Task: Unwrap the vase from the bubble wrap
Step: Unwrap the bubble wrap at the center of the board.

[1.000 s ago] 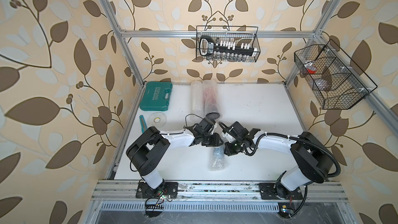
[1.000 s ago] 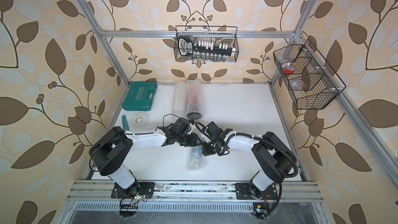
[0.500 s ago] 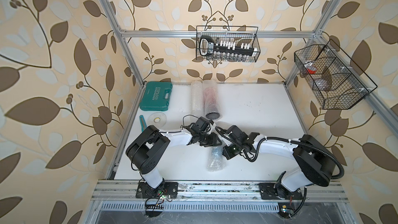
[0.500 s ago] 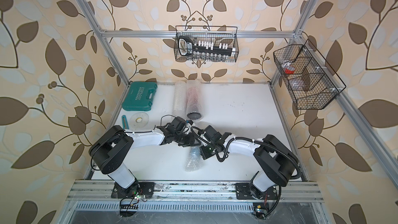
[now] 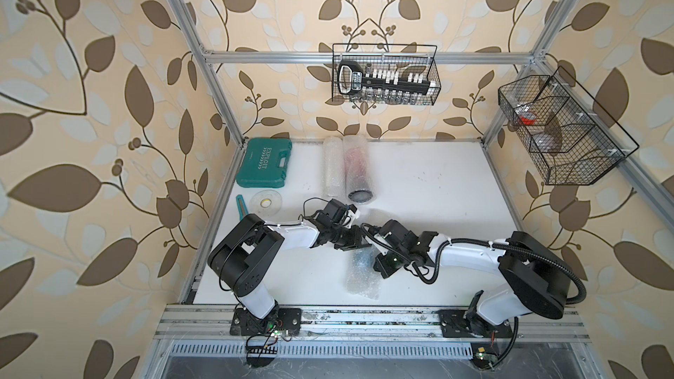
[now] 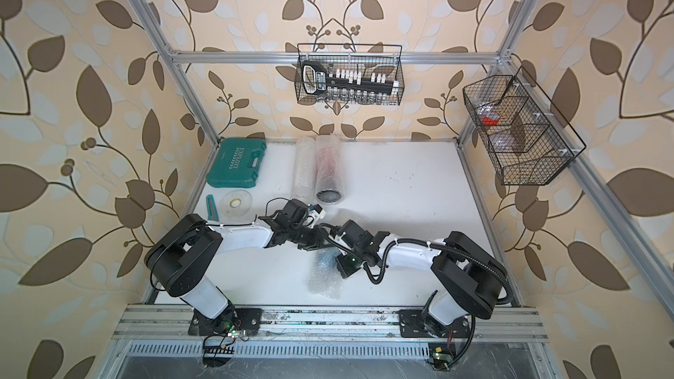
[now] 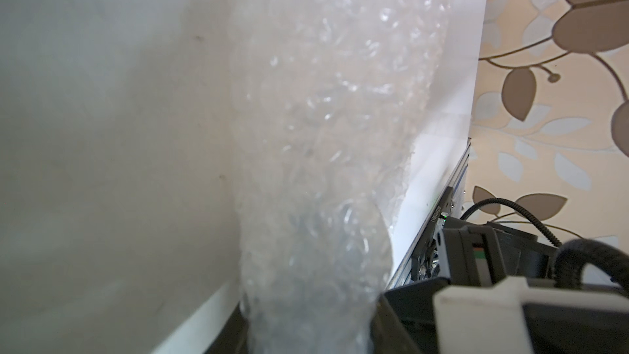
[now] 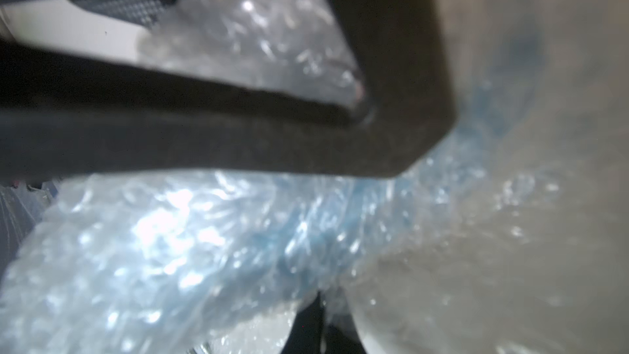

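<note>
I have my left gripper clamped across the bundle, pinning the bubble wrap, so it should stay at the bundle while my right gripper retakes and peels the bubble wrap's loose edge (image 8: 386,259).
A bundle of bubble wrap (image 5: 363,275) (image 6: 324,278) lies on the white table (image 5: 437,195) near the front middle. A bluish vase (image 8: 374,219) shows dimly through the wrap, darker at the bundle's far end (image 5: 360,258). My left gripper (image 5: 357,247) (image 6: 319,247) (image 7: 306,338) is closing on the far end of the wrap, which runs out from between its jaws. From the other side, my right gripper (image 5: 375,260) (image 6: 338,262) (image 8: 320,321) is shut on a fold of the same wrap. The left gripper's black finger (image 8: 238,124) crosses the right wrist view.
Two more bubble-wrap rolls (image 5: 333,165) (image 5: 359,173) lie at the back middle, one over a reddish thing. A green tool case (image 5: 264,167), a tape roll (image 5: 267,201) and a teal cutter (image 5: 240,207) sit at the back left. Wire baskets (image 5: 386,74) (image 5: 561,136) hang on the frame.
My left gripper's jaws are closing on the wrap. Both grippers and the bundle's far end have shifted slightly to the left.
</note>
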`<state>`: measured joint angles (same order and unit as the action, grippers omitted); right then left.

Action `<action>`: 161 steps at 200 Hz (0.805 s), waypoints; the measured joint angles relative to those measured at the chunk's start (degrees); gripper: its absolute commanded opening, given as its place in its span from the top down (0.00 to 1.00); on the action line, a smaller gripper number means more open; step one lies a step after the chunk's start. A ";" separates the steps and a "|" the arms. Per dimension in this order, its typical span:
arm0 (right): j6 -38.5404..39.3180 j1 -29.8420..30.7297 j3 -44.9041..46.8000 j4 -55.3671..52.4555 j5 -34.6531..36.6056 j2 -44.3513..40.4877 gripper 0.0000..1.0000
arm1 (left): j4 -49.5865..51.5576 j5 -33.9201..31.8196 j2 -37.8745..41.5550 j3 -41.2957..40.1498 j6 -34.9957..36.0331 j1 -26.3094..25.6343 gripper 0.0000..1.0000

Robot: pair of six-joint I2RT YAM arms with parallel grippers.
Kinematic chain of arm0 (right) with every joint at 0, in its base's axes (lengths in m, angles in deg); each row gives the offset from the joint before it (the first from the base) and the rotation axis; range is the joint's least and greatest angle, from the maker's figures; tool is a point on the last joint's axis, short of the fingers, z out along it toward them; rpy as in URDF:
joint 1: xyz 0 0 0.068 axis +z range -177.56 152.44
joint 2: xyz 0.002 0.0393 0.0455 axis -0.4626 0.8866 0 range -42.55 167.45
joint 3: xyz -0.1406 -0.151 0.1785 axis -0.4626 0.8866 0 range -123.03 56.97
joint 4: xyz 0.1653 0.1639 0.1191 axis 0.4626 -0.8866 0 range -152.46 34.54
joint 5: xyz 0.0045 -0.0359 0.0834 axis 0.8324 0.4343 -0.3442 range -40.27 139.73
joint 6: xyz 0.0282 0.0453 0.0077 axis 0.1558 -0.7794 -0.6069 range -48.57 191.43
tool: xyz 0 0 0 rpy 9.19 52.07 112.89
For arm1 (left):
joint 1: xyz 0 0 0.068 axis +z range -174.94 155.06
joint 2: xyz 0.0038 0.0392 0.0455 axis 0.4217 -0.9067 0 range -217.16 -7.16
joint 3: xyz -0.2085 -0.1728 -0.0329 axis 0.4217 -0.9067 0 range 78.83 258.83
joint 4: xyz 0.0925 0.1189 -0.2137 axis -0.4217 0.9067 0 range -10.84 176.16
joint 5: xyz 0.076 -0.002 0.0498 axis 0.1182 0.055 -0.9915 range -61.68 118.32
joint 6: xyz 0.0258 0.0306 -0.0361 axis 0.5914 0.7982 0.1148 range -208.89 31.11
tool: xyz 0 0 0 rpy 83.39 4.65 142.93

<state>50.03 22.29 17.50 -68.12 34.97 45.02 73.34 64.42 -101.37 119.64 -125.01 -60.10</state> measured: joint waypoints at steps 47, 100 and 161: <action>-4.09 0.55 -0.09 -1.09 2.14 -4.02 0.71 | -0.26 -1.86 2.80 -2.25 -1.77 0.00 0.71; -10.67 -4.98 0.98 2.67 0.76 -9.11 0.60 | -1.31 -5.07 6.88 -5.73 -5.42 0.00 0.70; -12.81 -7.63 2.12 6.45 -1.62 -6.54 0.57 | -1.57 -5.25 7.04 -5.88 -6.32 0.00 0.70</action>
<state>37.22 14.66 19.62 -61.67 33.35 38.48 71.76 59.17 -94.33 113.76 -131.32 -60.10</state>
